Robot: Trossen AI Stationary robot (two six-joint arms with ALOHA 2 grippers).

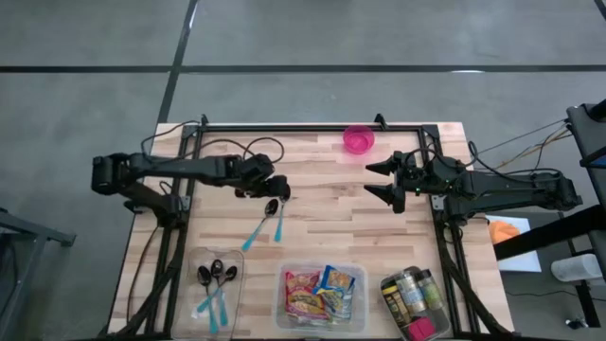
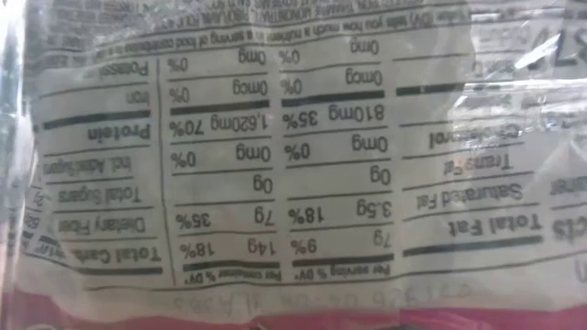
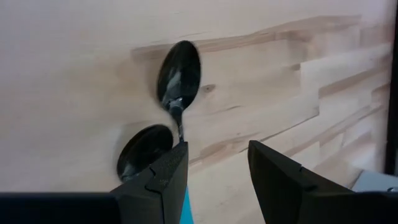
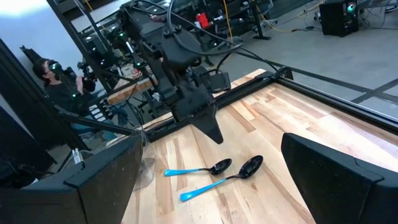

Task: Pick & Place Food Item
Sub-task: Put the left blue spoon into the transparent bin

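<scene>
My left gripper is to close next on the spoon's black neck point(image 1: 265, 219), just below its bowl, taking the spoon that is nearer the clear tub of spoons.
Colourful food packets point(image 1: 320, 292) lie in a clear tub point(image 1: 284, 308) at the table's near edge. Two spoons with black bowls and blue handles point(image 1: 269, 220) lie flat on the wood at mid-table; their bowls point(image 3: 179, 76) show in the left wrist view. My left gripper point(image 1: 279, 192) hangs open just above and beyond the spoon bowls, tilted down, touching nothing; the right wrist view shows it point(image 4: 208, 127) over the spoons point(image 4: 224, 169). My right gripper point(image 1: 371, 180) stands open and level at mid-right, empty. A pink bowl point(image 1: 358, 139) sits at the far edge.
A clear tub with more spoons point(image 1: 216, 284) stands near left, and a tub of jars point(image 1: 414, 303) near right. A food packet's nutrition label point(image 2: 293, 156) fills the low view. A person point(image 4: 50, 71) sits beyond the table. Bare wood point(image 1: 331, 218) lies between the arms.
</scene>
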